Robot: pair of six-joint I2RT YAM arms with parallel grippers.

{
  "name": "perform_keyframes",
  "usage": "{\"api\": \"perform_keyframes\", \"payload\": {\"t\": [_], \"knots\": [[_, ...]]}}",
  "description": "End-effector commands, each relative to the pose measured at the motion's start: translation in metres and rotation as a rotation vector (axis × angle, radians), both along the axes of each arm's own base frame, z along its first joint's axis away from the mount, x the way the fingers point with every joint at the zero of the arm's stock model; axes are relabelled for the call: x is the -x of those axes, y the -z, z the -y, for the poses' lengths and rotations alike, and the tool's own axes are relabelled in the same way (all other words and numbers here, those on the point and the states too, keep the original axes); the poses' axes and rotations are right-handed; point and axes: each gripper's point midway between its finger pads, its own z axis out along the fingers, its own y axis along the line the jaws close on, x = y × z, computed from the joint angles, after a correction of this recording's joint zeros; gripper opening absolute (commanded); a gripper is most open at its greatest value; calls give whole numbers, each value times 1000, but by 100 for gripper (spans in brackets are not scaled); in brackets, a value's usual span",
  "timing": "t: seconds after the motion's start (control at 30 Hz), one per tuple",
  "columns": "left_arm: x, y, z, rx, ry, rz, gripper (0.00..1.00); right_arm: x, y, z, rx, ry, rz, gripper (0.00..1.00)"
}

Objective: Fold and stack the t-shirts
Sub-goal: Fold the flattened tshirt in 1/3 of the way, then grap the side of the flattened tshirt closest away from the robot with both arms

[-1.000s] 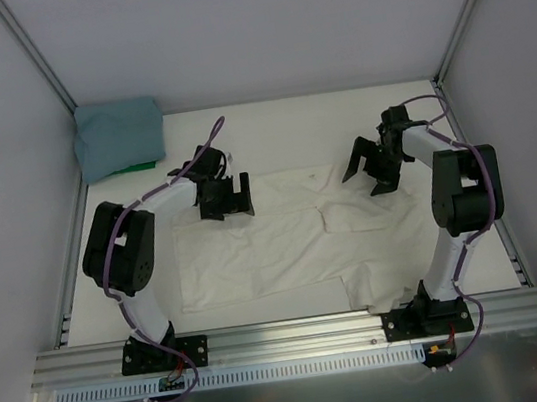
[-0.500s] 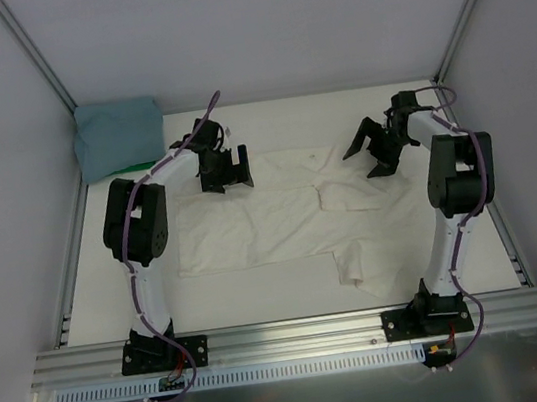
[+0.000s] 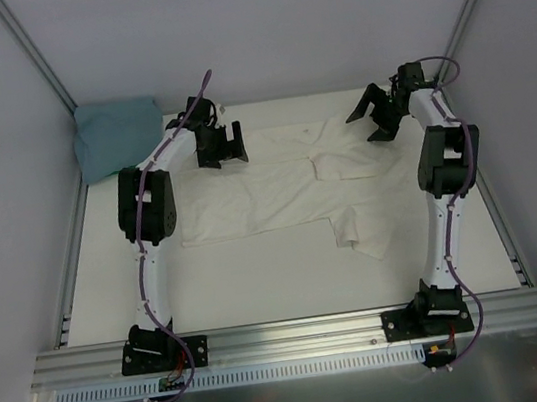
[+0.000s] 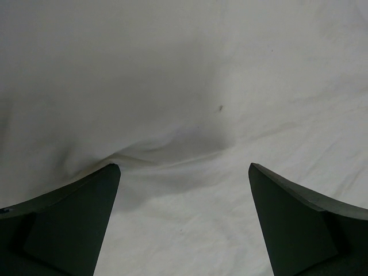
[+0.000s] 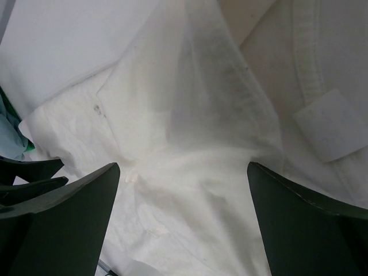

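Note:
I need to next move my left gripper to the cream t-shirt's near corner [image 3: 189, 242], on the side toward the teal-blue t-shirt, and close it there.
The cream t-shirt [image 3: 278, 194] lies spread flat across the back half of the table, one sleeve [image 3: 365, 237] trailing toward the front. My left gripper [image 3: 220, 149] is open over the shirt's far left corner, with cream cloth [image 4: 184, 86] between its fingers [image 4: 69, 224]. My right gripper [image 3: 379, 116] is open over the far right corner, above rumpled cloth [image 5: 190, 115] near the collar label [image 5: 328, 123]. The teal-blue t-shirt [image 3: 117, 135] lies folded in the back left corner, apart from both grippers.
A green item [image 3: 139, 166] peeks out under the teal shirt. White walls and aluminium posts [image 3: 34, 54] close in the back and sides. A metal rail [image 3: 289, 334] runs along the front edge by the arm bases.
Both arms have stretched toward the back wall. The cream shirt has slid back with them, and its trailing sleeve has come away from the front edge. Both grippers stay open.

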Motion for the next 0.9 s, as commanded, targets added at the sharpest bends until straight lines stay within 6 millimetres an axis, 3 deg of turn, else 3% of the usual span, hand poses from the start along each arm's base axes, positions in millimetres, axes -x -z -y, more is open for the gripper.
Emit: {"api": "perform_keyframes", "payload": {"t": [0.0, 0.03, 0.07, 0.1, 0.13, 0.17, 0.2, 0.23, 0.27, 0.3, 0.33, 0.37, 0.4, 0.43, 0.47, 0.5, 0.53, 0.57, 0.6, 0.63, 0.67, 0.7, 0.73, 0.77, 0.8, 0.83, 0.87], "knots": [[-2, 6, -14, -24, 9, -18, 99, -5, -21, 4, -45, -13, 42, 99], [-3, -12, -12, -10, 14, 16, 99, -3, -25, 4, -44, -15, 54, 99], [5, -14, -12, 2, 13, 11, 99, 1, -50, 3, -37, -17, 104, 100], [3, -25, -10, 25, 11, 50, 99, 11, -44, 2, -37, -15, 99, 99], [4, -66, -8, 57, 12, 134, 99, 18, -55, 2, -32, -14, 120, 99], [21, -68, -6, 77, 19, 125, 99, 25, -64, 3, -16, -8, 134, 99], [28, -83, -4, 94, 24, 160, 99, 34, -103, 2, 2, -11, 215, 99], [34, -137, -2, 137, 33, 285, 99, 55, -96, 1, 5, -14, 184, 100], [55, -139, 4, 167, 52, 273, 99, 68, -105, 0, 16, -13, 192, 99], [74, -183, 4, 200, 68, 361, 99, 87, -139, -1, 29, -14, 259, 99], [87, -197, 7, 217, 77, 389, 99, 114, -122, -4, 32, -15, 202, 100], [112, -193, 15, 235, 101, 369, 99, 132, -122, -6, 39, -18, 191, 99], [136, -227, 15, 267, 120, 448, 98, 155, -146, -8, 61, -21, 251, 100], [156, -216, 17, 275, 125, 421, 99, 185, -118, -11, 63, -21, 175, 99], [172, -222, 20, 289, 143, 440, 99, 204, -114, -14, 59, -40, 173, 99], [199, -243, 26, 317, 179, 498, 99, 222, -109, -16, 58, -50, 161, 100], [217, -225, 26, 317, 186, 459, 99, 253, -98, -19, 61, -57, 136, 100], [238, -238, 26, 345, 210, 494, 99, 271, -91, -21, 67, -82, 113, 100], [249, -233, 24, 353, 205, 490, 99, 286, -83, -20, 79, -86, 91, 100], [262, -209, 20, 350, 197, 436, 99, 310, -71, -20, 98, -92, 79, 99], [276, -215, 15, 369, 201, 471, 99, 321, -64, -20, 112, -102, 77, 99], [283, -206, 12, 363, 195, 467, 99, 331, -57, -18, 128, -95, 65, 100], [293, -181, 8, 352, 185, 419, 99, 340, -56, -17, 141, -93, 85, 99], [302, -180, 3, 364, 181, 431, 99, 352, -43, -19, 132, -79, 44, 99], [308, -173, 1, 367, 176, 420, 99, 355, -43, -21, 121, -76, 48, 99], [317, -153, -2, 365, 167, 376, 99, 358, -42, -23, 115, -68, 48, 98], [323, -153, -4, 380, 163, 390, 99, 364, -38, -22, 117, -56, 30, 97]]}}
